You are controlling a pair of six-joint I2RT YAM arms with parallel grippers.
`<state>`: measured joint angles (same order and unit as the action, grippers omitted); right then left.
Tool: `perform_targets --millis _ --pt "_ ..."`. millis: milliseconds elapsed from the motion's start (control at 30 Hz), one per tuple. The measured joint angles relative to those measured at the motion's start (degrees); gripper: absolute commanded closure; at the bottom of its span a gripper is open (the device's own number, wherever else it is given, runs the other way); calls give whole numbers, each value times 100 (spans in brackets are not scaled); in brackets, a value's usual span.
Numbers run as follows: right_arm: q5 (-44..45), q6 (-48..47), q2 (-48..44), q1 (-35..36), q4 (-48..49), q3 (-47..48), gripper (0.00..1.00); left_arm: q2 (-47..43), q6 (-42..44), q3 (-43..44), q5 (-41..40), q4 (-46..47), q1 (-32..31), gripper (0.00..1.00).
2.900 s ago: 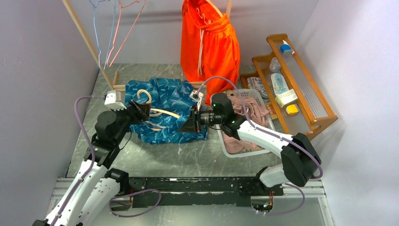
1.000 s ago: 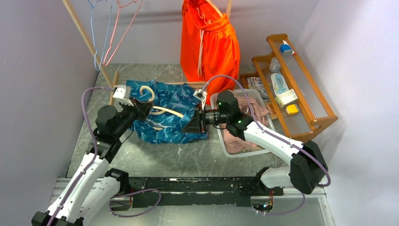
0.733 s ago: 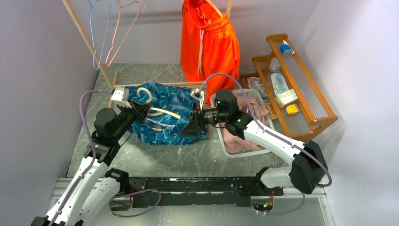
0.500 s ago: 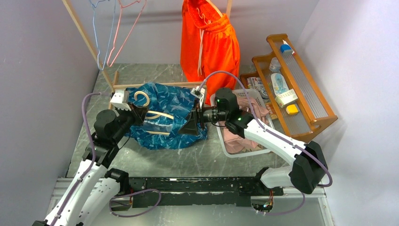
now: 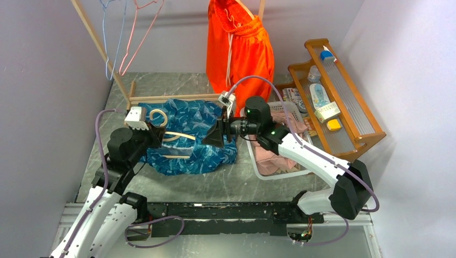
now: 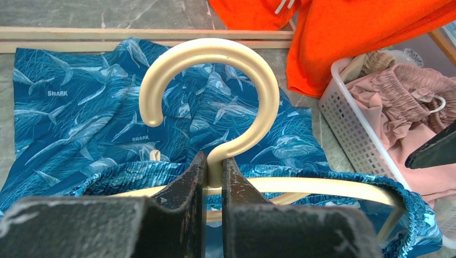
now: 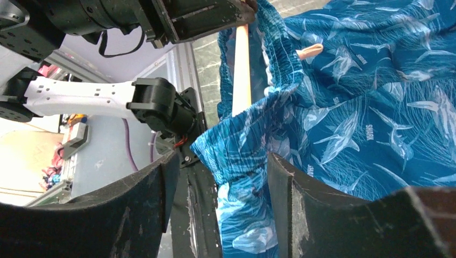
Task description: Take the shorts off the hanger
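Note:
Next, my right gripper pinches the waistband's fold (image 7: pixel 236 156) while my left gripper pulls the hanger out, since the blue shorts' waistband still wraps the hanger's end.
The blue shark-print shorts (image 5: pixel 196 134) lie on the table with their waistband still round a cream plastic hanger (image 5: pixel 157 116). My left gripper (image 5: pixel 152 135) is shut on the hanger's neck (image 6: pixel 215 161), just below the hook (image 6: pixel 215 51). My right gripper (image 5: pixel 213 138) is open at the shorts' right end. A bunched fold of the waistband (image 7: pixel 242 161) hangs between its fingers, unclamped, beside the hanger's bar (image 7: pixel 241 70). The orange shorts (image 5: pixel 239 51) hang at the back.
A white basket (image 5: pixel 250 157) holding pink shorts (image 5: pixel 269 157) stands right of the blue shorts. A wooden rack (image 5: pixel 344 99) with small items sits at far right. Bare wire hangers (image 5: pixel 129 37) hang back left, above a wooden rail (image 5: pixel 166 98).
My right gripper has opened off the blue waistband and lifted slightly. The left gripper has closed on the hanger, and the shorts are still round it.

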<state>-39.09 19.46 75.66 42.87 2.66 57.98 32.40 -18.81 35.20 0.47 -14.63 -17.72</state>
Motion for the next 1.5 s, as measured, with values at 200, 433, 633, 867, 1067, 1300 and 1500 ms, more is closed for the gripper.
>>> perform_targets --millis 200,433,633,867,1067,1300,1500 --pt "44 -52 352 245 -94 337 41 15 13 26 -76 -225 0 93" --pt "691 -501 616 529 -581 693 51 13 17 173 -125 -308 2 93" --pt "970 -765 710 601 -920 774 75 -44 17 186 -170 -372 0 93" --pt "1154 -815 699 671 -940 769 70 -37 13 186 -243 -433 0 93" --pt "1421 -817 673 706 -918 765 71 -70 -44 186 -363 -501 -9 93" --pt "1471 -507 673 706 -789 684 59 -168 7 186 -505 -501 -7 93" --pt "1335 -197 673 708 -507 531 70 -114 20 186 -586 -507 -7 93"
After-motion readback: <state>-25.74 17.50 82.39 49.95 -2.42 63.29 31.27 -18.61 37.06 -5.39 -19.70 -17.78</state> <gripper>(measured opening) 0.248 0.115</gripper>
